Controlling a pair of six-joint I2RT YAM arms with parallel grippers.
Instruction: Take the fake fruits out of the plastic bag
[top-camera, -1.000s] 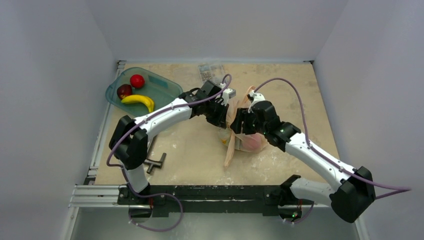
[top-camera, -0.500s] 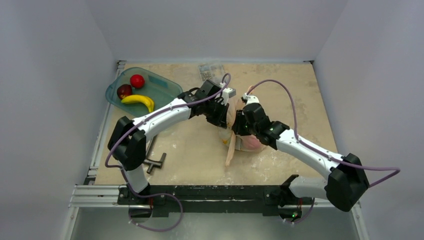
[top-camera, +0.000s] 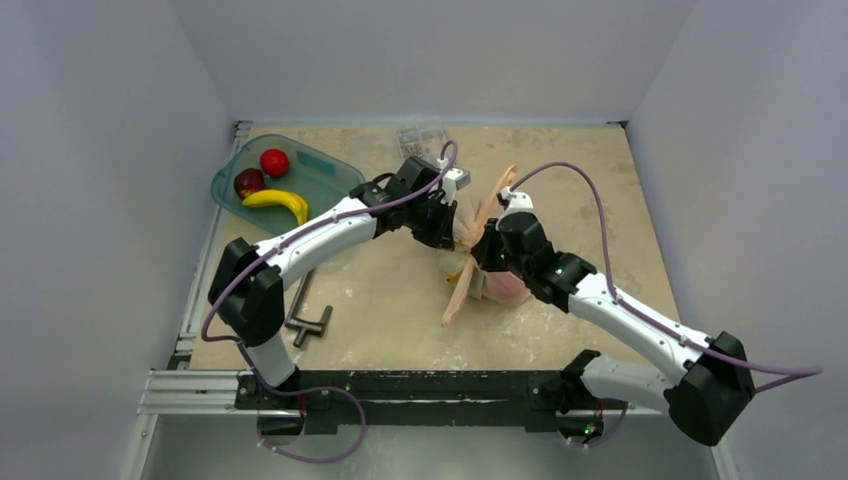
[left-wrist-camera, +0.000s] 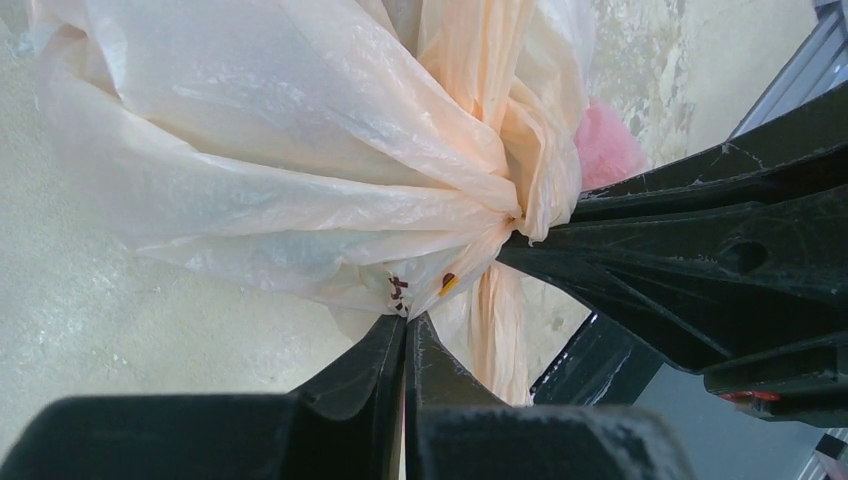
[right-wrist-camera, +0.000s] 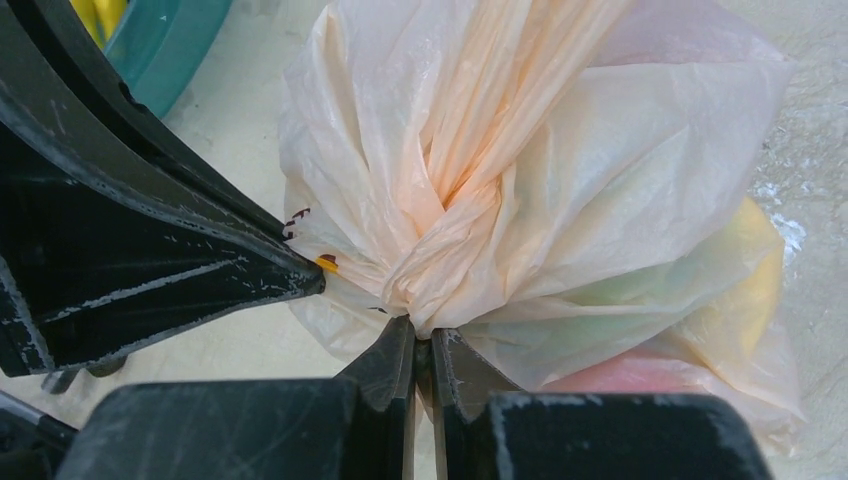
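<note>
My right gripper is squeezing the gathered neck of the plastic bag shut, so it should open and take the looser film (right-wrist-camera: 540, 338) beside the pink fruit.
The pale-orange plastic bag (top-camera: 468, 226) sits mid-table, bunched between both grippers, with one loop handle trailing toward the near edge. My left gripper (top-camera: 455, 234) is shut on a pinch of the bag's film (left-wrist-camera: 300, 150) at its printed edge. My right gripper (top-camera: 483, 251) is shut on the gathered neck of the bag (right-wrist-camera: 560, 180). Pink (right-wrist-camera: 640, 375), yellow (right-wrist-camera: 750, 270) and greenish (right-wrist-camera: 600, 290) fake fruits show through the film. A red apple (top-camera: 274, 161), a dark red fruit (top-camera: 248, 182) and a banana (top-camera: 277, 201) lie in the teal tray (top-camera: 335, 175).
A grey metal clamp (top-camera: 310, 322) lies at the near left of the table. A clear box of small parts (top-camera: 420, 135) stands at the back, behind the left arm. The black mounting rail (top-camera: 400, 390) runs along the near edge.
My right gripper has closed on the neck of the bag. One handle of the bag now sticks up toward the back. The left gripper stayed shut on the film.
</note>
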